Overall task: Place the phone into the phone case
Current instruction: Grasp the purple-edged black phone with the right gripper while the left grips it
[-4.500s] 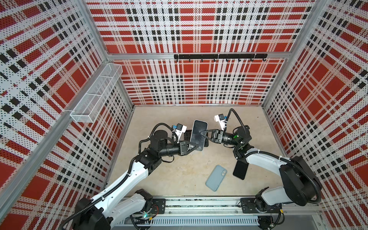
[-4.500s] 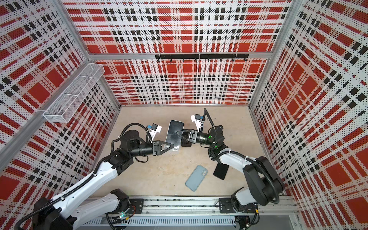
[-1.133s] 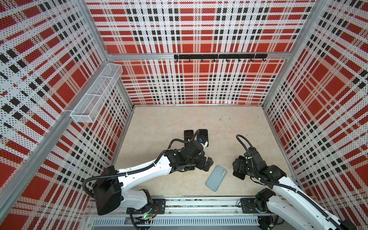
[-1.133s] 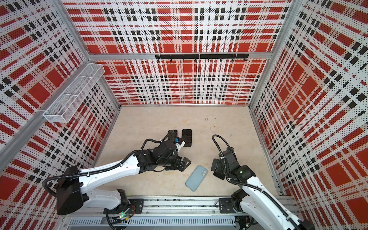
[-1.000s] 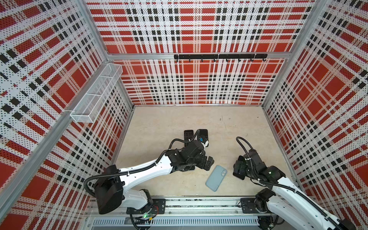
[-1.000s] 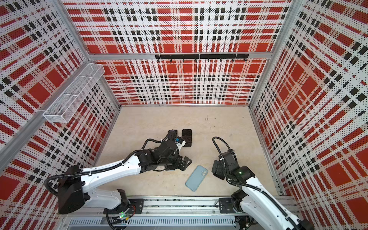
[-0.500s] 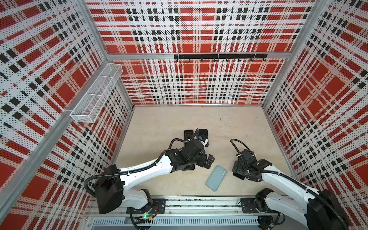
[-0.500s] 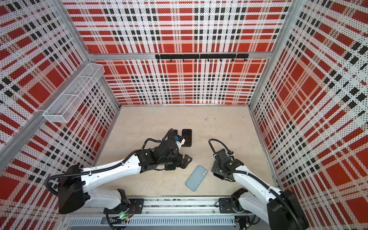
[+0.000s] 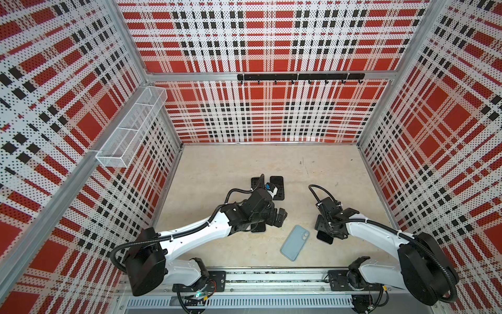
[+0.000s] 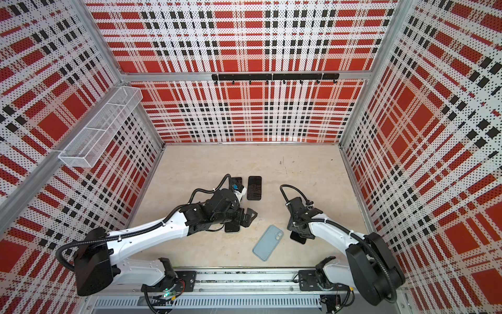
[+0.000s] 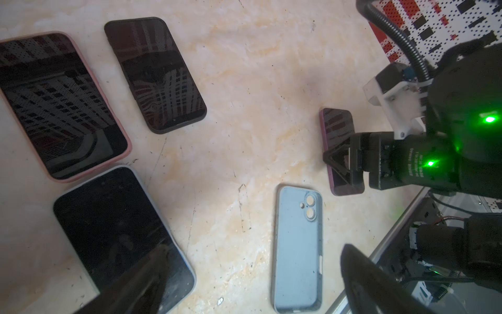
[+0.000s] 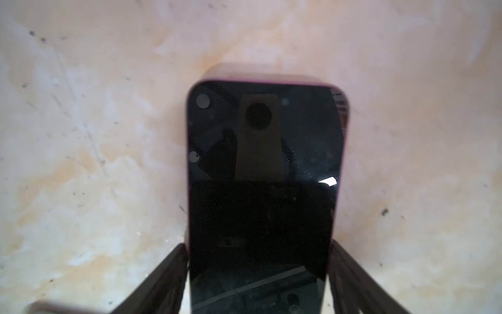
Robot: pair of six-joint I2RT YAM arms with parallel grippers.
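Observation:
My right gripper is picking up the magenta-rimmed phone to hand it over. Next, my left gripper closes on the long edge point(image 11: 326, 151) of that phone, the one facing the light blue phone case.
The phone point(image 12: 260, 168), dark-screened with a magenta rim, lies flat on the floor at the front right point(image 9: 324, 239). My right gripper point(image 12: 258, 244) reaches over it with one finger against each long edge. In the left wrist view that gripper point(image 11: 342, 168) sits low over the phone point(image 11: 336, 127). The light blue phone case point(image 9: 294, 242) point(image 10: 268, 242) point(image 11: 297, 248) lies flat just left of the phone, apart from it. My left gripper point(image 9: 277, 217) point(image 11: 252, 248) hovers open and empty over a white-rimmed phone point(image 11: 114, 231), left of the case.
A black phone point(image 9: 277, 187) point(image 11: 154, 73) and a pink-cased phone point(image 11: 59, 106) lie side by side behind the left arm. The metal front rail point(image 9: 271, 274) runs close in front of the case. A wire basket point(image 9: 130, 127) hangs on the left wall.
My right gripper has shifted only slightly, staying low over the magenta-rimmed phone, and its jaws are wider apart than before. The left arm has barely moved, and its gripper has stayed open.

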